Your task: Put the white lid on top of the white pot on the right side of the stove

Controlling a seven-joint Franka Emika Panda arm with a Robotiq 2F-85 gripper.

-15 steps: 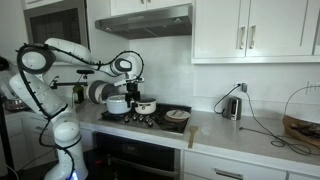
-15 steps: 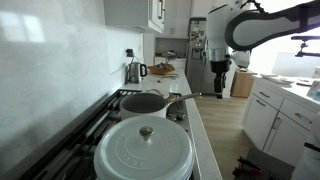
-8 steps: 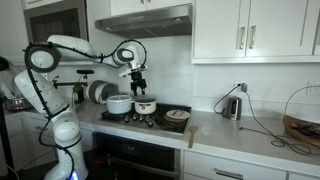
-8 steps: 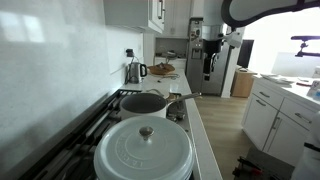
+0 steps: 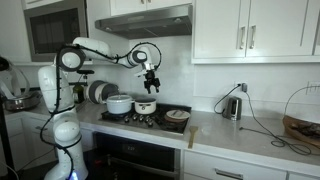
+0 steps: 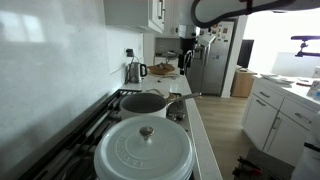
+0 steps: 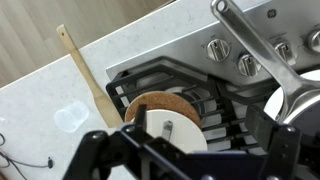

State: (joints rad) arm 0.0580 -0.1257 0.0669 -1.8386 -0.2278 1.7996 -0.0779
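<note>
I need to next bring my gripper down to the long metal handle (image 5: 177,111) (image 7: 167,130) in the middle of the white lid and close it there.
The white lid (image 7: 172,128) with a long metal handle lies on a round cork mat (image 7: 150,103) on the stove grate; in an exterior view it is at the stove's right end (image 5: 177,115). The small white pot (image 5: 145,106) with a long handle (image 7: 248,42) stands left of it, and its rim shows at the wrist view's right edge (image 7: 305,100). My gripper (image 5: 152,82) hangs high above the pot and the lid, open and empty. It also shows in the wrist view (image 7: 190,158) and far off in an exterior view (image 6: 188,38).
A larger white pot (image 5: 119,103) stands left of the small one. A big white lidded pot (image 6: 145,150) fills the near end of the stove. A wooden spatula (image 7: 80,70) lies on the counter beside the stove. A kettle (image 5: 232,106) stands further right.
My arm has risen and swung to the right, from just above the pots to high over the stove's right side. The lid and pots have not moved.
</note>
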